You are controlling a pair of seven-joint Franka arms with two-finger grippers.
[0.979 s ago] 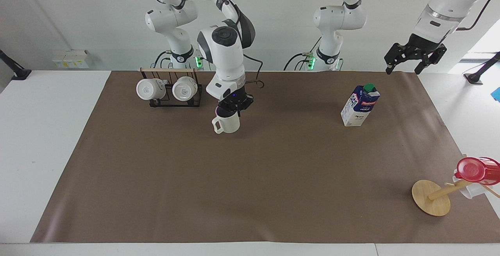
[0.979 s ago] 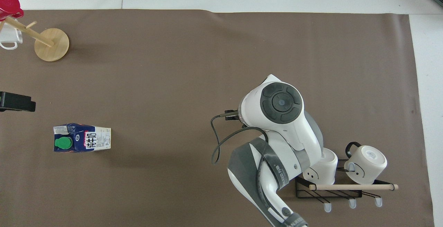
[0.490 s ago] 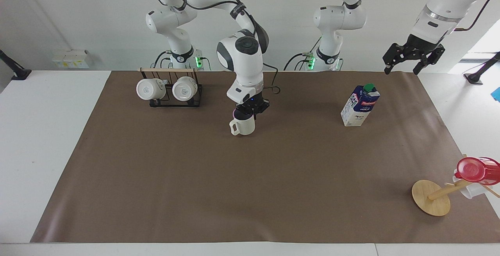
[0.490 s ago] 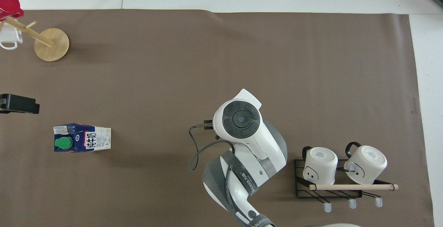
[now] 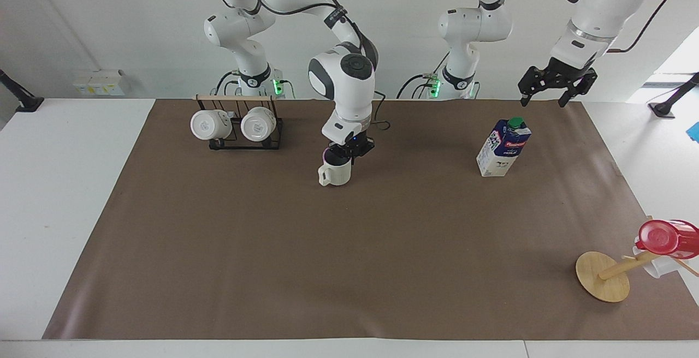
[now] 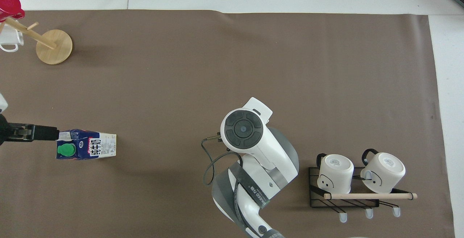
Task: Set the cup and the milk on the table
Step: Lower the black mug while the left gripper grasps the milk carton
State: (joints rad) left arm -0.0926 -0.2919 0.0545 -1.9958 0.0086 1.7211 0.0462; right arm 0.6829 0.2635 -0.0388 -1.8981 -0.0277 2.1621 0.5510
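Next, the left gripper lowers to the milk and closes on its upper part (image 6: 78,143), beside the green cap.
The cup (image 5: 335,172), cream-white with a dark inside, stands upright low at the brown mat (image 5: 349,265) of the white table (image 5: 65,183), near the robots' edge. My right gripper (image 5: 347,149) is shut on its rim from above, with the handle pointing toward the right arm's end. In the overhead view the right arm hides the cup. The milk (image 5: 503,148) stands upright on the mat toward the left arm's end and also shows in the overhead view (image 6: 87,149). My left gripper (image 5: 549,88) is open in the air above the milk, and apart from it.
A black rack (image 5: 235,126) with two white mugs stands beside the cup toward the right arm's end, also in the overhead view (image 6: 357,180). An upright wooden stand (image 5: 603,276) with a red cup (image 5: 663,238) stands farther from the robots than the milk.
The right arm carried the cup away from the rack toward the table's middle, then eased back a little. The left gripper moved in over the milk.
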